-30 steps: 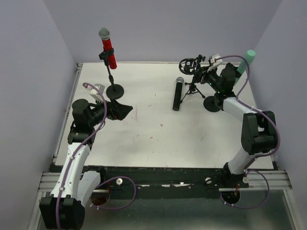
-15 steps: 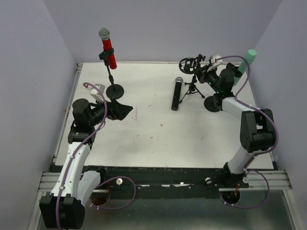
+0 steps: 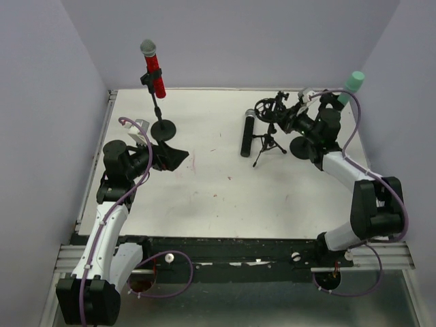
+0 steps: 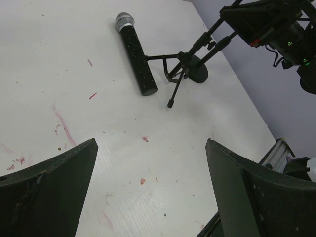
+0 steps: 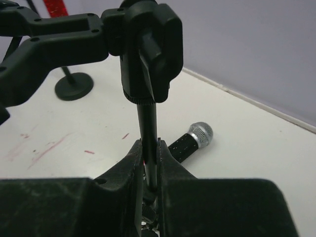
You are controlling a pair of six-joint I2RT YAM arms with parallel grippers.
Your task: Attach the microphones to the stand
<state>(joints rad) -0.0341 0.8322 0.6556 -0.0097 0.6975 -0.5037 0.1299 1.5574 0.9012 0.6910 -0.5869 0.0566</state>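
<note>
One tripod leg touches the side of the black microphone, so next my right gripper, already closed on the pole [image 3: 272, 128], should put the stand down clear of the black microphone before it lets go.
The red microphone [image 3: 153, 70] stands clipped in a round-based stand [image 3: 163, 127] at the back left. The mint-green microphone [image 3: 349, 86] sits high at the back right, its lower body hidden behind my right arm. The black microphone [image 3: 247, 132] with a silver head lies flat on the table; it also shows in the left wrist view [image 4: 136, 54] and the right wrist view [image 5: 190, 140]. My right gripper [image 5: 149, 148] is shut on the pole of a black tripod stand [image 3: 268, 129] with a ring mount. My left gripper [image 4: 150, 143] is open and empty above the table.
A round black stand base [image 3: 300, 147] sits under my right arm. The red microphone's stand base [image 5: 74, 86] shows at the left of the right wrist view. Walls close in the table at the back, left and right.
My right gripper has pulled the tripod stand toward the near edge of the table. The black microphone has shifted slightly left. My left arm has not moved.
</note>
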